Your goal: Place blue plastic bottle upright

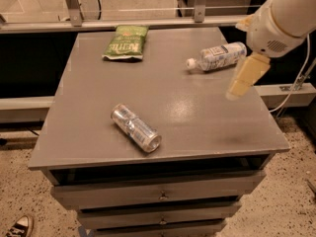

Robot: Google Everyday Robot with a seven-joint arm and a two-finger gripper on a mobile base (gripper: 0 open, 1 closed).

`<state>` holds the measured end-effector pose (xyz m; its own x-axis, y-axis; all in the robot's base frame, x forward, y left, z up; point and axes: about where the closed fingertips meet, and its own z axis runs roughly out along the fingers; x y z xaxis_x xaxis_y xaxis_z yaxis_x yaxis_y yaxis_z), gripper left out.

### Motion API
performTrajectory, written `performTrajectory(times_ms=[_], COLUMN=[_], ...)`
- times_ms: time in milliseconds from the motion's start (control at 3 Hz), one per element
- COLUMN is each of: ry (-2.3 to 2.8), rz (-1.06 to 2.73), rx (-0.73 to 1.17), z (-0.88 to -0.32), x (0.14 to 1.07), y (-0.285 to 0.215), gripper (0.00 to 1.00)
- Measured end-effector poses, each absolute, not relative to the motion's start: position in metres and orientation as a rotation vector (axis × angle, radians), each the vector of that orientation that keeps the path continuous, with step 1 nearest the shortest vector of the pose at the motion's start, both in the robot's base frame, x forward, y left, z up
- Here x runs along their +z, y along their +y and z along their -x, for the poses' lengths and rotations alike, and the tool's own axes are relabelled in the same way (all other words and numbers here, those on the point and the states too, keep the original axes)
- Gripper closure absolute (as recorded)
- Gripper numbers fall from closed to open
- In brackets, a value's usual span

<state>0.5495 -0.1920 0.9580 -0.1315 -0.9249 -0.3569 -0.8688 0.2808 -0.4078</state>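
Observation:
Next, my gripper needs to go to the blue plastic bottle's neck end (205, 60), just behind its white cap, and close there.
The blue plastic bottle (217, 57) lies on its side at the back right of the grey table (187, 107), with its white cap pointing left. My gripper (237, 58) hangs over the table's right side, just right of the bottle's base and above the surface. Its cream fingers (245, 74) stand apart and hold nothing; the far finger is mostly hidden behind the white wrist.
A shiny silver can (136, 128) lies on its side at the front left. A green chip bag (126, 42) lies at the back left. Drawers (160, 195) sit under the tabletop. A shoe (19, 226) is on the floor at the bottom left.

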Motion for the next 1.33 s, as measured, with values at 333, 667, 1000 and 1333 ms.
performTrajectory(times_ms=[333,667,1000,1333], ry=[1.964,1.937,1.935,1.956], rz=[1.596,1.623,1.661,1.692], rx=[-0.117,-0.090,-0.079,-0.087], z=[-0.601,-0.645,-0.678,-0.702], x=[0.946,0.924,0.899,0.879], y=[-0.178,-0.163,-0.156,-0.159], gripper=[0.00,0.00,0.00,0.00])
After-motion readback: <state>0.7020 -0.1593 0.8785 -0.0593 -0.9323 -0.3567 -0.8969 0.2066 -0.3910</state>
